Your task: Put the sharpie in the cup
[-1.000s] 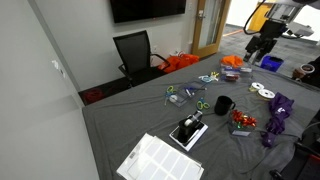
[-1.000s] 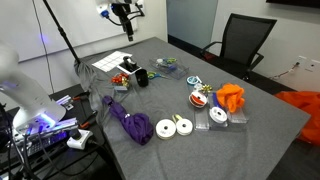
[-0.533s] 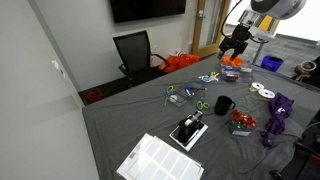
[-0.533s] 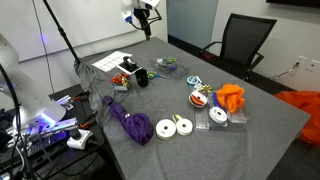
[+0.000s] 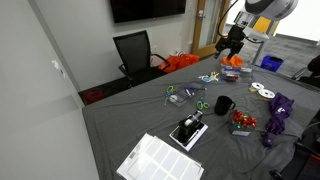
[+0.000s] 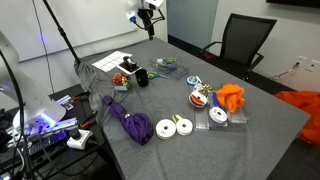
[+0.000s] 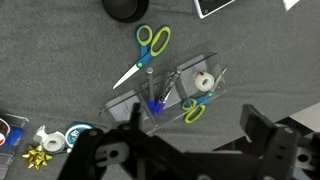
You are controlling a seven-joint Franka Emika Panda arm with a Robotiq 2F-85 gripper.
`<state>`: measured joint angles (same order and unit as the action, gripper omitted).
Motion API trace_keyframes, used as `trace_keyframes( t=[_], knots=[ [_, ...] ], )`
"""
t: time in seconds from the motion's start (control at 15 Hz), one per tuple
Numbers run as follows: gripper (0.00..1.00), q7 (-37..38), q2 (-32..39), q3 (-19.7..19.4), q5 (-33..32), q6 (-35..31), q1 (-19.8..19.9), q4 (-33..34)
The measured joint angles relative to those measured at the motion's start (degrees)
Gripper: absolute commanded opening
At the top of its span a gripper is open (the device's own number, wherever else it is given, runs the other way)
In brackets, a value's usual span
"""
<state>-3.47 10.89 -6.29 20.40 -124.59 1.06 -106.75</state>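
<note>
Next, my gripper closes on the body of the blue-capped sharpie (image 5: 191,93) (image 7: 151,86), the pen in the clear tray that is nearest the green-handled scissors lying outside the tray.
The black mug (image 5: 223,105) stands mid-table; it also shows in the other exterior view (image 6: 142,77) and at the top edge of the wrist view (image 7: 125,8). A dark pen with a blue cap (image 7: 155,100), likely the sharpie, lies in a clear tray (image 7: 130,100) beside a tape roll and small green scissors. My gripper (image 7: 195,125) hangs high above the table in both exterior views (image 5: 232,45) (image 6: 150,18), well away from the mug. Its jaws stand wide apart and hold nothing.
Green-handled scissors (image 7: 150,45) lie between the mug and the tray. An orange crumpled cloth (image 6: 230,95), a purple cloth (image 6: 125,120), white tape rolls (image 6: 175,127), a white sheet (image 5: 160,160) and a black device (image 5: 188,130) lie on the grey table. An office chair (image 5: 135,55) stands behind.
The arm has swung across above the far end of the table over the last second, with little motion in the last half second. The gripper stays open and empty.
</note>
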Motion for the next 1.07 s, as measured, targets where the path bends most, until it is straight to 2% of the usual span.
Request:
trace_keyframes(
  t=[0.2,0.6,0.87,1.07],
  knots=[
    [1.00,4.5,2.1,1.4,-2.5,-2.6,-0.3,0.3],
    [1.00,16.1,13.5,2.8,-9.0,-10.1,-1.7,5.4],
    [1.00,22.3,20.5,2.4,-14.0,-10.0,-2.6,10.3],
    [1.00,23.9,24.7,2.2,-15.9,-8.6,-2.9,13.9]
  ],
)
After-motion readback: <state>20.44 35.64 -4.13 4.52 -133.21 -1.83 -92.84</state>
